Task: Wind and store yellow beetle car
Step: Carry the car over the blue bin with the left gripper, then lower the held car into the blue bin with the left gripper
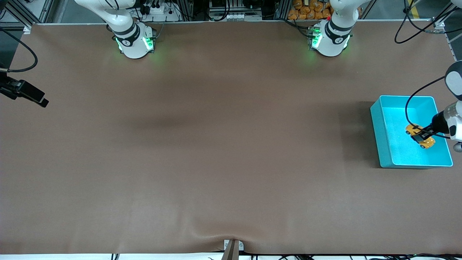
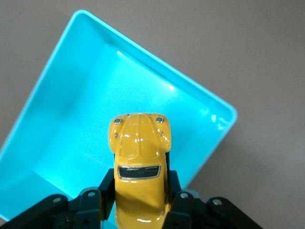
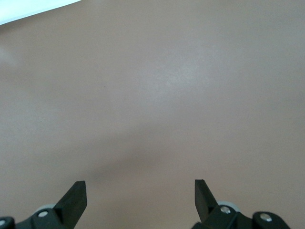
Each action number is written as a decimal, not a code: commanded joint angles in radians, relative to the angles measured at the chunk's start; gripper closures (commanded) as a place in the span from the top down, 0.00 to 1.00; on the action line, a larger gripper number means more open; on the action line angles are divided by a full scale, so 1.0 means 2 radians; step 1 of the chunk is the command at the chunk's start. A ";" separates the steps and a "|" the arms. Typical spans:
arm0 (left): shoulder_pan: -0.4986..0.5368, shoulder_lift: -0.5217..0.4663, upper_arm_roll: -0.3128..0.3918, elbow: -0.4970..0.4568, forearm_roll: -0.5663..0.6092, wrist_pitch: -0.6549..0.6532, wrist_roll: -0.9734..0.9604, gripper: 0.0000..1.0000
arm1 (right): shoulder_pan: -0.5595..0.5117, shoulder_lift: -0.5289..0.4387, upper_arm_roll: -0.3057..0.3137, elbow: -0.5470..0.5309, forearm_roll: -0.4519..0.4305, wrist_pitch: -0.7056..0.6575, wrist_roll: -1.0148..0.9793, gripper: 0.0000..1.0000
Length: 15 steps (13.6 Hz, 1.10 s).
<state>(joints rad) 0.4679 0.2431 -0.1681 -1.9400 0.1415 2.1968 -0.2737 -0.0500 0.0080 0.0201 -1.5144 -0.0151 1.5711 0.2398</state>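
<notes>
Next, my left gripper sets the yellow beetle car down on the teal bin's bottom (image 1: 400, 134) and lets it go there, near the middle of the bin.
The yellow beetle car (image 1: 428, 143) is tiny and glossy with dark windows. My left gripper (image 1: 423, 135) is shut on its sides and holds it over the inside of the teal bin (image 1: 377, 122), which stands at the left arm's end of the table. The car does not touch the bin floor. In the left wrist view the car (image 2: 138, 140) sits between the black fingers (image 2: 106, 183), with the bin (image 2: 71, 119) beneath it. My right gripper (image 3: 140, 186) is open and empty over bare table; it is at the edge of the front view.
The brown table mat (image 1: 216, 144) spreads across the whole table. My black right gripper (image 1: 21, 92) juts in at the right arm's end. A small clamp (image 1: 232, 247) sits at the table edge nearest the front camera.
</notes>
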 commanded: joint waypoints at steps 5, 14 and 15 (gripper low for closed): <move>0.032 0.034 -0.006 0.012 0.014 0.007 0.167 0.00 | 0.010 0.003 -0.005 0.008 -0.002 -0.006 0.003 1.00; 0.076 0.099 -0.007 0.003 0.014 0.067 0.315 0.00 | 0.007 0.004 -0.009 0.008 -0.002 -0.002 -0.001 1.00; 0.080 0.105 -0.007 -0.001 0.014 0.073 0.324 0.00 | 0.007 0.003 -0.010 0.008 -0.002 -0.002 -0.002 1.00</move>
<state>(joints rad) 0.5993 0.4286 -0.1690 -1.9401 0.1457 2.3175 0.3351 -0.0445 0.0081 0.0145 -1.5144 -0.0151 1.5717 0.2398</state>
